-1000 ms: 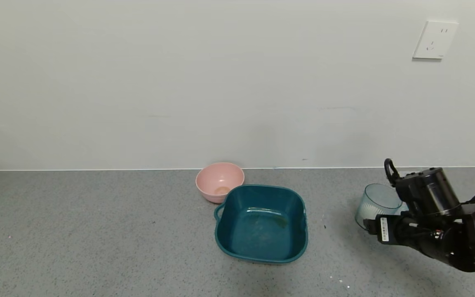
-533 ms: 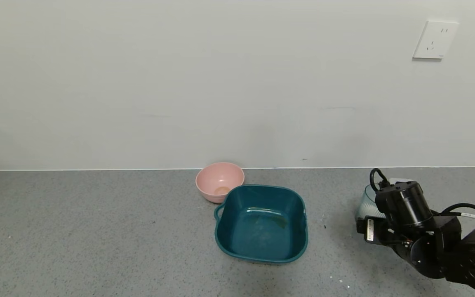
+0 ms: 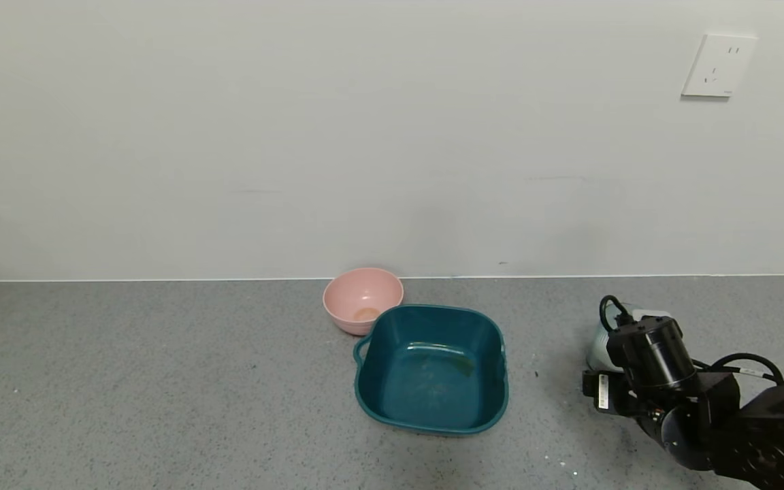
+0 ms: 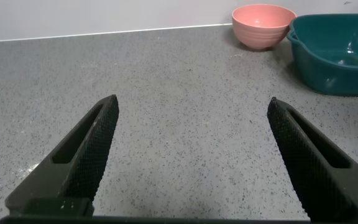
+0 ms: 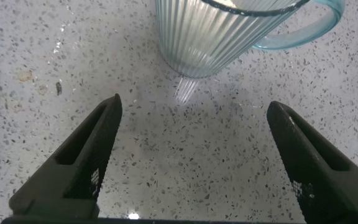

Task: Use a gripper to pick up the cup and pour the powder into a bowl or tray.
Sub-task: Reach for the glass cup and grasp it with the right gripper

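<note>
The robot's right gripper should close on the ribbed body (image 3: 599, 352) (image 5: 199, 48) of the pale-blue cup, with its fingers on opposite sides below the cup's rim.
The cup (image 5: 210, 31), pale-blue, ribbed and translucent with a loop handle, stands on the grey counter. In the head view only a sliver of the cup (image 3: 597, 347) shows behind my right arm (image 3: 650, 361). My right gripper (image 5: 193, 104) is open, with its jaws spread wide just short of the cup's base and touching nothing. I cannot clearly see the powder. The dark-teal basin (image 3: 433, 309) sits at the counter's middle, left of the cup. My left gripper (image 4: 192, 102) is open and empty over bare counter, out of the head view.
A round pink bowl (image 3: 363, 299) touches the basin's far left corner and also shows in the left wrist view (image 4: 263, 28). The basin (image 4: 328, 68) shows there too. The white wall runs behind the counter, with a socket (image 3: 717, 66) at upper right.
My right arm has dropped lower and come nearer, so it now hides most of the cup. The cup, basin and pink bowl have not moved.
</note>
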`<state>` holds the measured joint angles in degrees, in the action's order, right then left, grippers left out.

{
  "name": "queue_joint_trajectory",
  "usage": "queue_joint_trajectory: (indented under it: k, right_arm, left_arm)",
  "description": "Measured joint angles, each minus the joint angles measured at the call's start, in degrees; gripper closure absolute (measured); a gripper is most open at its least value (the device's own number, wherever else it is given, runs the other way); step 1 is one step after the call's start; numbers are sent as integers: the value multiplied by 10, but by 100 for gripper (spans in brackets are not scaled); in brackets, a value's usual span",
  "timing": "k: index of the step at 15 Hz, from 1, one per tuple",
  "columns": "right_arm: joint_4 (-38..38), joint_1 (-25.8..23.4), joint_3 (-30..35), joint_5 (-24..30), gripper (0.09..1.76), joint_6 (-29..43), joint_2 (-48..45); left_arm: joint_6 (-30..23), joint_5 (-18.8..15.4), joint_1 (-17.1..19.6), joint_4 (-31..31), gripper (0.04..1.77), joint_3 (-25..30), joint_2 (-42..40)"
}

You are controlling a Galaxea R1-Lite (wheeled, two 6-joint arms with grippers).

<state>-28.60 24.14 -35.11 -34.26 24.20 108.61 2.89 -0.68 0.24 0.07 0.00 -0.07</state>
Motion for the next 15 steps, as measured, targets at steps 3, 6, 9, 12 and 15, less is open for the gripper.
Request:
queue_joint_trajectory:
  k: [3, 6, 9, 12, 15]
  right_arm:
    - [-6, -3, -6, -5, 15, -3, 12]
    - [-80, -9, -7, -20, 15, -21, 35]
    - [-147, -13, -4, -38, 15, -45, 67]
    - [-184, -21, -3, -50, 14, -65, 88]
    - [-200, -34, -2, -54, 14, -72, 94]
  left_arm:
    - [0, 0, 0, 0, 9, 0, 0]
    - [0, 0, 0, 0, 9, 0, 0]
    - [0, 0, 0, 0, 9, 0, 0]
    - [0, 0, 0, 0, 9, 0, 0]
    - [0, 0, 0, 0, 9, 0, 0]
